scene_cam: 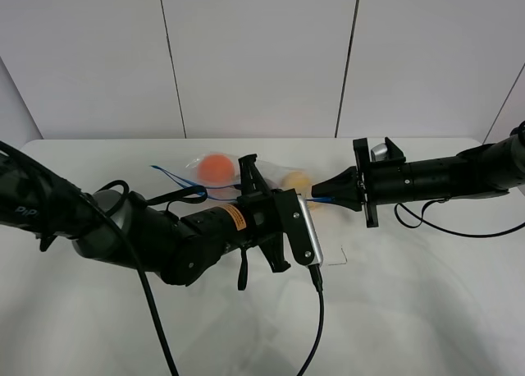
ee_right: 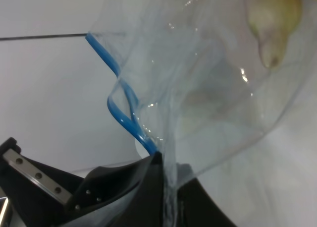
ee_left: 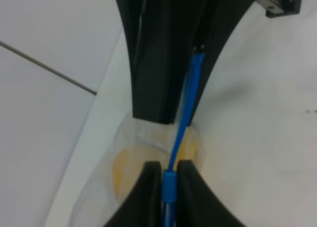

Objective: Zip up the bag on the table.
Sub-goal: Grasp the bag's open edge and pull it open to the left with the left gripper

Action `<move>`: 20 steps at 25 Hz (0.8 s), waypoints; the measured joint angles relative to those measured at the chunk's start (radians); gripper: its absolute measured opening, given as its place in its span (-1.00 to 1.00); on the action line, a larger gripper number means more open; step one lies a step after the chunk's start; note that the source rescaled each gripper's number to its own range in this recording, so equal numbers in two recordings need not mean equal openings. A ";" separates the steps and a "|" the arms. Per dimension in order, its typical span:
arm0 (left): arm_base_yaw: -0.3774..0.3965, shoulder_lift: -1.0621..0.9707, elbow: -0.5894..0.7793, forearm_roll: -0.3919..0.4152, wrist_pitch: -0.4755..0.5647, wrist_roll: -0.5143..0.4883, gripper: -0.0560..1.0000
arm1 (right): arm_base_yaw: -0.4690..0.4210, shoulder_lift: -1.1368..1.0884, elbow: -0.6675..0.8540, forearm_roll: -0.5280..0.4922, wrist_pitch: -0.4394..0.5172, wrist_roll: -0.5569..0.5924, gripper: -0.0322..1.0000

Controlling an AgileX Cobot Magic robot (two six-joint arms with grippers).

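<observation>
The blue zip strip will leave my left gripper just past the bag's end by the orange fruit (scene_cam: 148, 176).
The clear bag (scene_cam: 275, 173) lies at the middle back of the white table (scene_cam: 410, 302), with an orange (scene_cam: 217, 169) and a yellow fruit (scene_cam: 296, 181) inside; the aubergine is hidden. My left gripper (ee_left: 165, 173) is shut on the bag's blue zip strip (ee_left: 183, 118). In the high view its tips (scene_cam: 310, 202) lie mostly hidden under the wrist camera. My right gripper (scene_cam: 326, 196) faces it a short way off and is shut on the end of the strip; in its own view the gripper (ee_right: 166, 170) pinches the plastic edge beside the looping strip (ee_right: 119, 100).
The left arm's wrist camera (scene_cam: 305, 228) and its cable (scene_cam: 320, 310) hang over the table's middle. The right arm (scene_cam: 443, 177) reaches in from the right. A panelled grey wall (scene_cam: 262, 56) stands behind the table's far edge.
</observation>
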 joint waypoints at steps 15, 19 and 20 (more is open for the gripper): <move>0.207 -0.093 0.137 0.026 -0.036 0.007 -0.89 | 0.000 0.000 -0.001 0.018 -0.004 0.002 -0.94; 0.297 -0.107 0.180 0.028 -0.056 0.007 -0.89 | 0.000 0.000 -0.001 0.021 -0.003 0.009 -0.94; 0.320 -0.107 0.192 0.030 -0.062 0.007 -0.89 | 0.000 0.000 -0.001 0.022 -0.002 0.011 -0.94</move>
